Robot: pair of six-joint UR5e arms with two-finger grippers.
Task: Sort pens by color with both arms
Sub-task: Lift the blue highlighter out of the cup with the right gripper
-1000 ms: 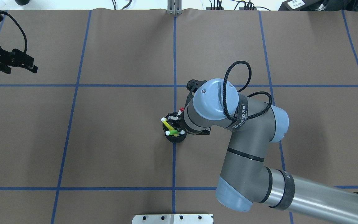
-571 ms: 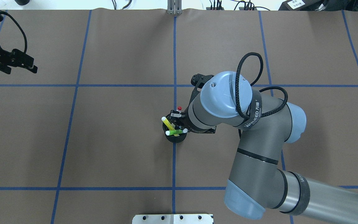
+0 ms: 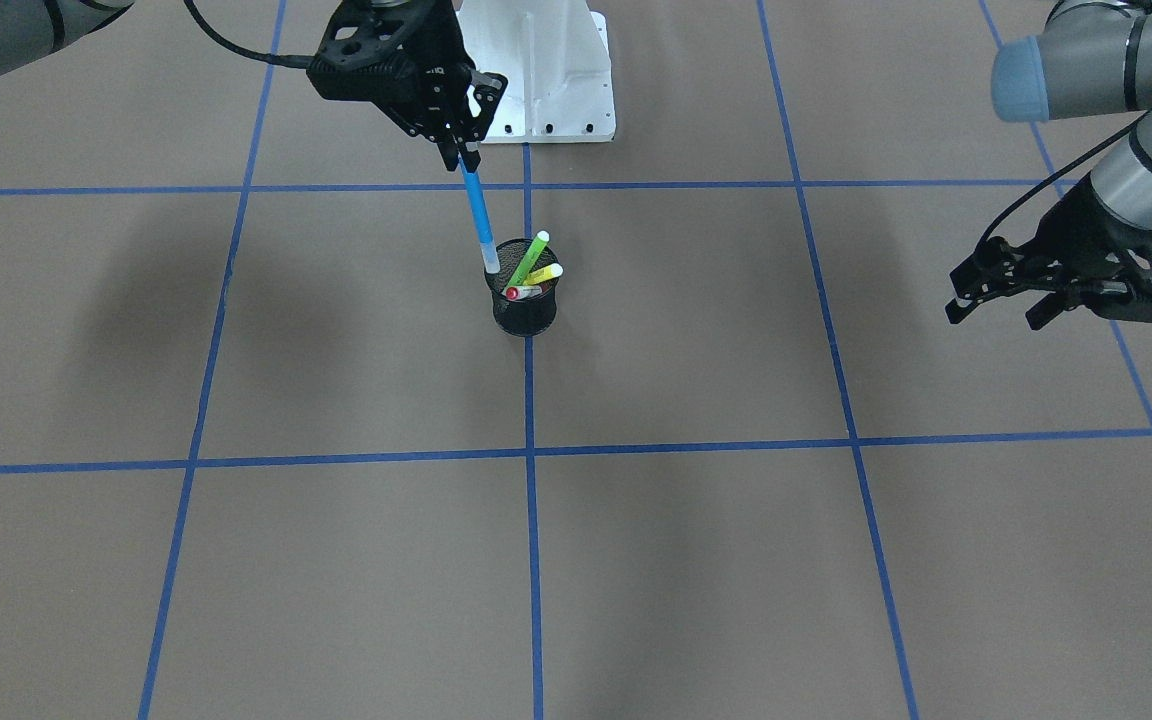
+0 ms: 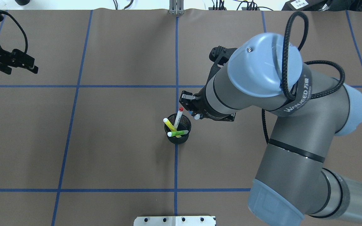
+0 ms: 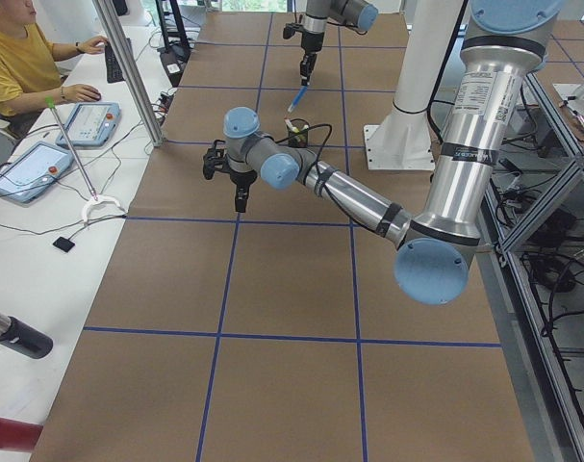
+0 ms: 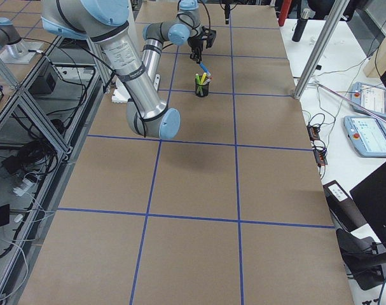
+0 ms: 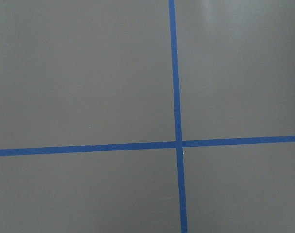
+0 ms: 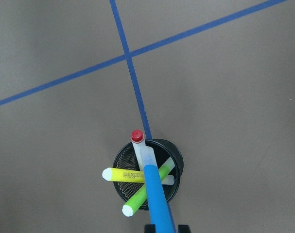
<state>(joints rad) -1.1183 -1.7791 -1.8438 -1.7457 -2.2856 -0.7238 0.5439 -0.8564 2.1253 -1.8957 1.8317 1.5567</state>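
Note:
My right gripper will release the blue pen on the brown cover (image 3: 364, 580), beyond the tape line in front of the cup.
A black mesh cup (image 3: 524, 305) stands at the table's middle and holds a yellow pen (image 3: 544, 273), a green pen (image 3: 528, 258) and a red-capped white pen (image 3: 522, 293). My right gripper (image 3: 463, 152) is shut on the top end of a blue pen (image 3: 479, 215). The pen hangs tilted, its white lower tip just above the cup's rim. The right wrist view looks down the blue pen (image 8: 157, 199) onto the cup (image 8: 178, 160). My left gripper (image 3: 991, 312) is open and empty, far off to the side; it also shows in the overhead view (image 4: 32, 69).
Brown table cover with a grid of blue tape lines (image 4: 176, 62). The white pedestal base (image 3: 546, 75) stands behind the cup. The left wrist view shows only cover and a tape crossing (image 7: 179, 143). An operator (image 5: 22, 58) sits at a side desk with tablets.
My right arm has risen and drawn back from the cup, lifting the blue pen out of it. The red-capped pen now shows fully in the cup. The left arm has barely moved.

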